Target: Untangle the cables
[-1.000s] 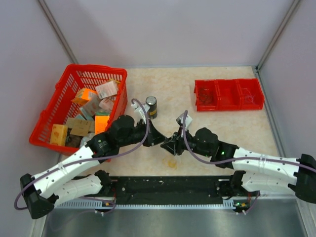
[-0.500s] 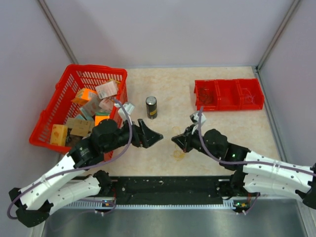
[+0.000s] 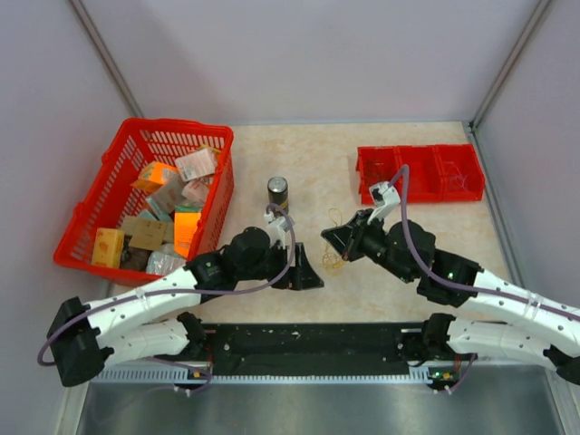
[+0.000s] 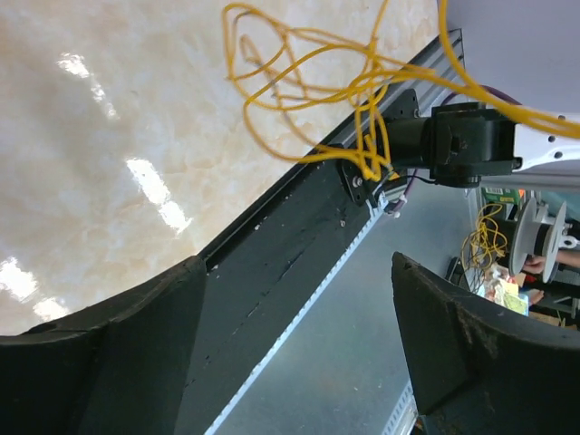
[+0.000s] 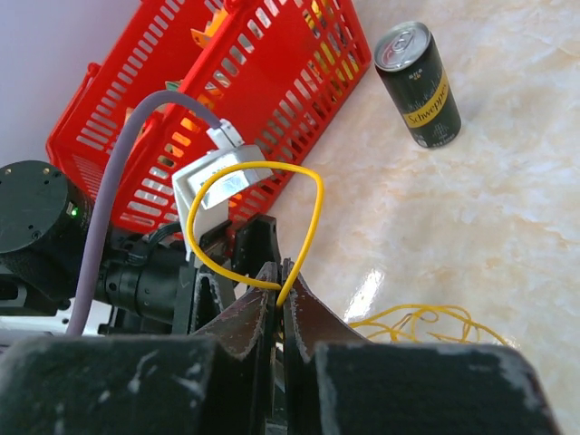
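Observation:
The yellow tangle hangs only by a loop in my right gripper. My left gripper should pinch the trailing strands of cable [image 3: 333, 262] before my right gripper pulls the loop away.
The cables [image 4: 317, 77] are a thin yellow wire tangle. They hang just off the table between the two arms [image 3: 334, 261]. My right gripper [image 5: 282, 292] is shut on a yellow loop [image 5: 315, 204] that arches above its jaws. The rest of the tangle [image 5: 419, 318] trails below it. In the top view the right gripper [image 3: 329, 237] sits right of centre. My left gripper [image 3: 311, 273] is low near the front rail, apart from the wire. Its fingers [image 4: 109, 362] stand wide open with nothing between them.
A dark drink can [image 3: 277, 194] stands behind the grippers. A red basket [image 3: 100, 195] full of packets sits at the left. A red three-compartment bin [image 3: 419, 174] sits at the back right. A black rail [image 3: 308, 340] runs along the near table edge.
The left gripper opened, let go of the wire and moved right along the front. The right gripper shut on the yellow wire and lifted the tangle back and to the right.

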`<move>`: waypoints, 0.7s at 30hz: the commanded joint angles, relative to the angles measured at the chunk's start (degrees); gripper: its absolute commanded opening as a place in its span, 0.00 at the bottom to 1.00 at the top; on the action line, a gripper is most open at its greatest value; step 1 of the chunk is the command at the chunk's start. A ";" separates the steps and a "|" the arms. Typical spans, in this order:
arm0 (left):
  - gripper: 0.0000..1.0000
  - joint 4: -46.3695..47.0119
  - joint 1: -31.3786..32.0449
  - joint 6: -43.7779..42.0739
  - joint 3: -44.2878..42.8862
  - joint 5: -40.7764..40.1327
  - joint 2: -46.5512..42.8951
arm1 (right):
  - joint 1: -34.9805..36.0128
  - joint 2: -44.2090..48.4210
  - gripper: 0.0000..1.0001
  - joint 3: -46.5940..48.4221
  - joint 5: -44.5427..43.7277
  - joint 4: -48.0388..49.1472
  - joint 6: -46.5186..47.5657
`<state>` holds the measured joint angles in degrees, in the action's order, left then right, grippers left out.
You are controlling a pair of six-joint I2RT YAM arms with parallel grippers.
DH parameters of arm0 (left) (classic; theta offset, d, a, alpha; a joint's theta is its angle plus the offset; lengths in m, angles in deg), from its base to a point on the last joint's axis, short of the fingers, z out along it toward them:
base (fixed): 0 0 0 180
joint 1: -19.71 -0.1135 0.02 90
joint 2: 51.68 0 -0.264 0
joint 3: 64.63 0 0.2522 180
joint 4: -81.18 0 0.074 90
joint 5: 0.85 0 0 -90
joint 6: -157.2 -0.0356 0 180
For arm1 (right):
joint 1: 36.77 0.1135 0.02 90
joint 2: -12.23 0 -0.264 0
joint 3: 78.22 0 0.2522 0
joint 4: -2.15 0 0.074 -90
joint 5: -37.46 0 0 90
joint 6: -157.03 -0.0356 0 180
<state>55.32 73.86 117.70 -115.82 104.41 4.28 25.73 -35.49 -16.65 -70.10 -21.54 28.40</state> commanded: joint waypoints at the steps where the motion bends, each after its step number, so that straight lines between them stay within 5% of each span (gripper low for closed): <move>1: 0.86 8.31 1.13 1.88 -3.88 2.31 4.23 | -0.10 0.61 0.00 2.29 -0.81 -1.23 -1.18; 11: 0.82 15.62 1.75 5.57 -3.97 2.67 12.24 | -0.19 1.49 0.00 1.67 -0.37 -1.05 -1.53; 18: 0.40 8.68 1.66 3.38 -6.78 -3.66 14.43 | -0.18 2.46 0.00 1.14 -0.54 -1.14 -1.45; 21: 0.31 6.74 1.66 2.94 -6.78 -6.03 14.35 | -0.10 3.34 0.00 1.06 -0.72 -1.49 -1.62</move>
<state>64.37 75.39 121.97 -120.43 102.93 18.58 25.73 -34.25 -16.67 -70.10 -23.68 27.35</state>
